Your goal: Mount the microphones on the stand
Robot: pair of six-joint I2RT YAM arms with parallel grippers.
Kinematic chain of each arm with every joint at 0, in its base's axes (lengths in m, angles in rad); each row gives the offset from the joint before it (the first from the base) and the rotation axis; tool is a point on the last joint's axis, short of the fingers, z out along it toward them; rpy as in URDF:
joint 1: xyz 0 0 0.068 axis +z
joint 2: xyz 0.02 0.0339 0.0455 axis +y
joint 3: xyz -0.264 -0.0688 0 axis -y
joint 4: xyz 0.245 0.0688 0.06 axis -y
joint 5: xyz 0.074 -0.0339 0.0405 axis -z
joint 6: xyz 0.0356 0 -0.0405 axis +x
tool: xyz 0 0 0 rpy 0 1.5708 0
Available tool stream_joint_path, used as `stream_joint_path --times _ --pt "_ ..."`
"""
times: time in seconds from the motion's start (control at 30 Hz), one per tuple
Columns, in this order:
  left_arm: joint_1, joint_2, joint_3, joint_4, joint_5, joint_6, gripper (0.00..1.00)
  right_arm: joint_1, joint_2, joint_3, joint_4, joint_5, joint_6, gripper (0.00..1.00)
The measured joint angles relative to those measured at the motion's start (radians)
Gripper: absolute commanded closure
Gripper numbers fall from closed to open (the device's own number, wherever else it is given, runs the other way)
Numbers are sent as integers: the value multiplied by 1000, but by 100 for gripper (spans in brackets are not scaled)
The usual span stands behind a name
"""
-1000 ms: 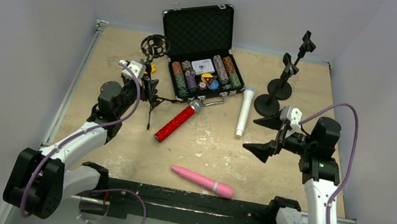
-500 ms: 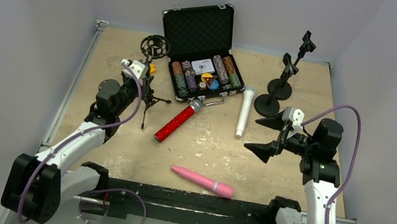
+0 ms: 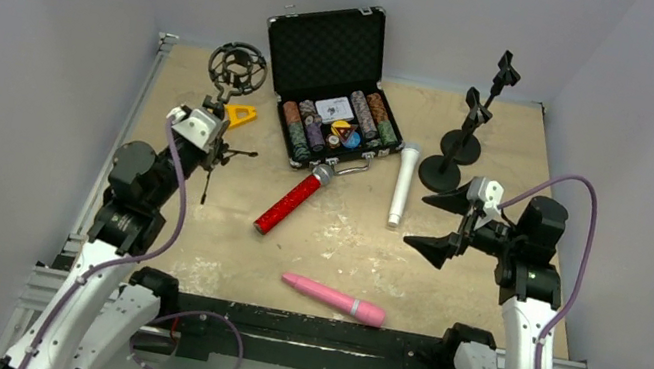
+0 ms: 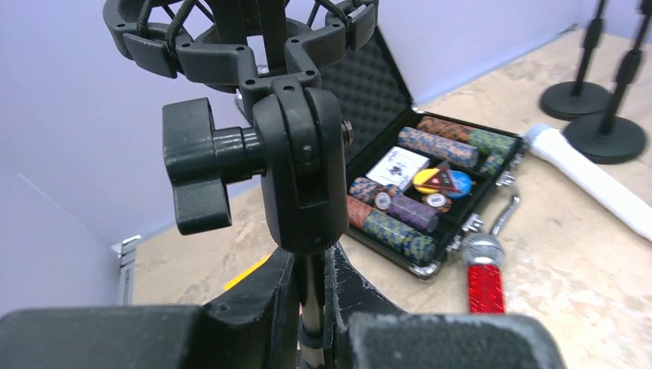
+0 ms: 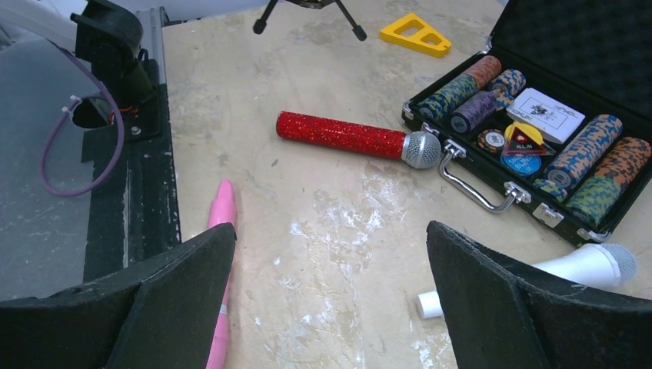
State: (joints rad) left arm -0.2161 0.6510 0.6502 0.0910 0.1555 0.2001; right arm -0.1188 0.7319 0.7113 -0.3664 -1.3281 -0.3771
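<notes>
My left gripper is going to set the tripod stand down. It will put it on the bare table [image 3: 342, 227] [image 4: 627, 341] between the red and white microphones.
My left gripper [image 3: 214, 146] is shut on the pole of a black tripod stand [image 3: 229, 96] with a ring shock mount on top, held upright at the table's left side. In the left wrist view the pole [image 4: 311, 304] sits between my fingers, below the mount's clamp [image 4: 296, 173]. The glittery red microphone [image 3: 293, 199] lies in the middle, the white one [image 3: 402, 186] to its right, and the pink one [image 3: 333, 298] near the front edge. My right gripper [image 3: 415, 222] is open and empty, hovering right of them. Its wrist view shows the red [image 5: 346, 137], pink [image 5: 221, 254] and white [image 5: 584, 269] microphones.
An open black case [image 3: 335, 85] of poker chips stands at the back middle. Two round-base microphone stands [image 3: 447, 170] stand at the back right. A yellow triangle [image 3: 239, 113] lies by the tripod.
My left arm has carried the tripod stand to the left, away from the red microphone and the case. My right gripper has stayed in place, still open.
</notes>
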Motion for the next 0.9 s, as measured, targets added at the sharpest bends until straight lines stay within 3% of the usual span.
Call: stream_joint_path --times 0.33,0.6,0.9 --pt "0 -155 101 -298 271 -99 100 -16 0 0 -7 -8 -11 1" --pt "-42 -132 124 -287 479 -286 100 -26 1 0 -8 -27 -18 1" --pt "-200 -6 142 -249 510 -347 100 -39 1 0 -8 -29 -18 1"
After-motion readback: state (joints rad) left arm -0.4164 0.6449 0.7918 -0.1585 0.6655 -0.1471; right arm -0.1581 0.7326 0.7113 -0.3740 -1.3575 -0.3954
